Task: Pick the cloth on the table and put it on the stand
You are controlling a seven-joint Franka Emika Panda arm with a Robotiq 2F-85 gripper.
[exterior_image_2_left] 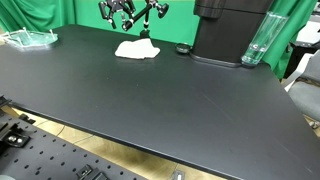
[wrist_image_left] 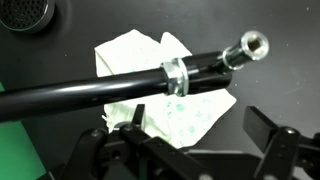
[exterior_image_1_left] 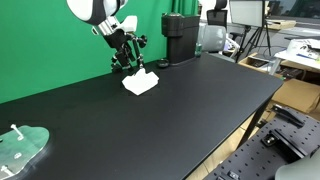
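I need to next lower my gripper to the white cloth and close it on the cloth's edge (exterior_image_1_left: 125, 83) (wrist_image_left: 178, 141) where its green print meets the plain part.
The white rumpled cloth (exterior_image_1_left: 140, 83) lies flat on the black table (exterior_image_1_left: 160, 130) near its far edge; it shows in both exterior views (exterior_image_2_left: 135, 48). The black thin-limbed stand (exterior_image_1_left: 130, 60) rises just behind it. In the wrist view a black rod of the stand (wrist_image_left: 110, 88), with a silver clamp and a ring end, crosses above the cloth (wrist_image_left: 190, 115). My gripper (exterior_image_1_left: 120, 35) hovers above the stand and cloth. Its jaws (wrist_image_left: 190, 150) are open and empty, with the cloth below and between them.
A tall black boxy device (exterior_image_1_left: 180, 38) stands beside the stand, with a clear glass vessel (exterior_image_2_left: 255, 42) next to it. A pale green flat object with several white pegs (exterior_image_1_left: 22, 145) lies at one table corner. A green backdrop hangs behind.
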